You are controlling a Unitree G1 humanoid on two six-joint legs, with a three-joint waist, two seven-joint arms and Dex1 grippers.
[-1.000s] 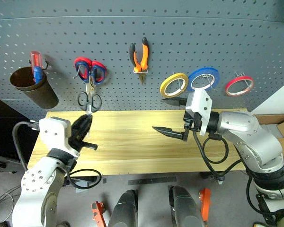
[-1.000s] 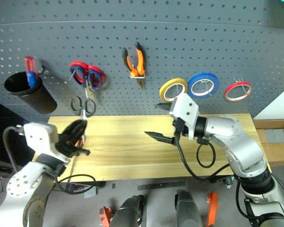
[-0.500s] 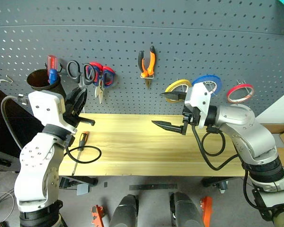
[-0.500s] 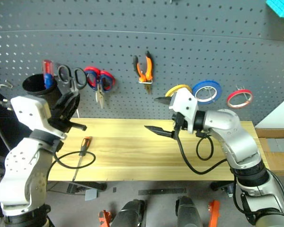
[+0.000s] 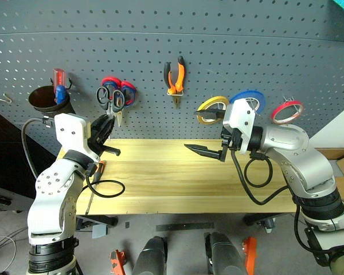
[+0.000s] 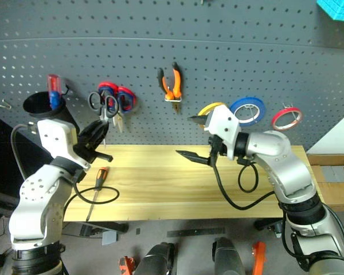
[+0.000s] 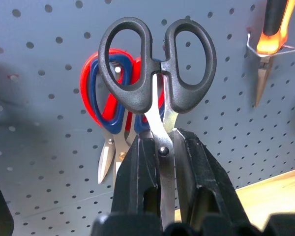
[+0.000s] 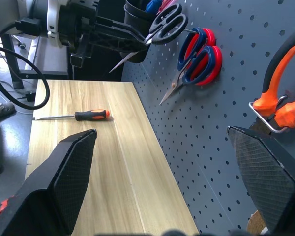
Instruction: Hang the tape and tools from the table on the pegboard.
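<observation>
My left gripper is going to release the black-handled scissors, now held close to the pegboard, on the hook [image 5: 113,100] [image 7: 127,103] that sits in front of the red-and-blue scissors.
My left gripper [image 7: 162,135] is shut on the blades of the small black-handled scissors [image 7: 157,64], handles up. It holds them close to the pegboard [image 5: 246,51], in front of the red-and-blue scissors [image 5: 128,91]; I cannot tell whether they touch a hook. The orange-and-black screwdriver [image 5: 96,175] lies at the left end of the table [image 5: 160,189], below that gripper. The pliers [image 5: 176,74] hang at the board's middle and the red tape [image 5: 288,111] hangs at the right. My right gripper [image 5: 203,133] is open and empty, above the table's middle.
A dark cup [image 5: 49,98] holding a red-handled screwdriver [image 5: 59,80] hangs at the board's left. A yellow roll [image 5: 212,109] and a blue roll [image 5: 247,102] hang just behind my right gripper. A black cable loops over the table's left end.
My left gripper has carried the black scissors to the right, from near the cup to in front of the red-and-blue scissors. The head view has shifted. The right gripper has kept still.
</observation>
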